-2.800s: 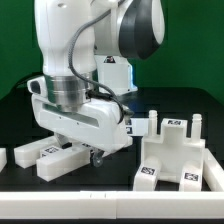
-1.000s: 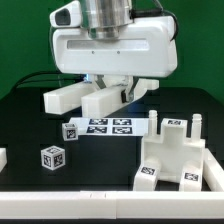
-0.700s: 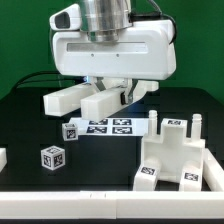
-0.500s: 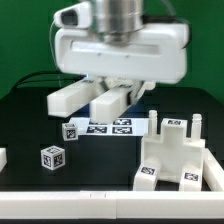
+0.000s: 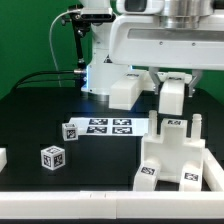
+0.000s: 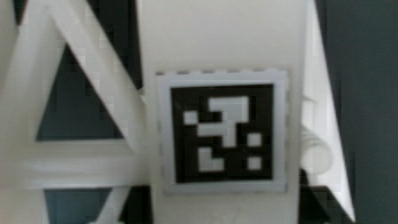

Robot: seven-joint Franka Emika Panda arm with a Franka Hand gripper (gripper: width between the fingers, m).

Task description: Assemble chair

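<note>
Next, my gripper releases the white chair part on the upper end of the white seat block (image 5: 155, 130).
My gripper (image 5: 150, 72) is shut on a white chair part (image 5: 172, 97) and holds it in the air. One limb of the part hangs just above the white seat block (image 5: 168, 152) at the exterior view's right. Its other limb (image 5: 125, 92) sticks out toward the exterior view's left. In the wrist view the held part (image 6: 214, 60) fills the picture with its black-and-white tag (image 6: 217, 132). Dark fingers (image 6: 338, 200) show at its sides. A small tagged cube (image 5: 52, 158) lies on the black table at the front left.
The marker board (image 5: 100, 127) lies flat in the middle of the table. A white piece (image 5: 3, 157) shows at the exterior view's left edge. A white rail (image 5: 60, 196) runs along the table's front edge. Black cables hang behind the arm.
The arm has moved to the exterior view's right with the white part. The part has turned, so that one limb now points down over the seat block.
</note>
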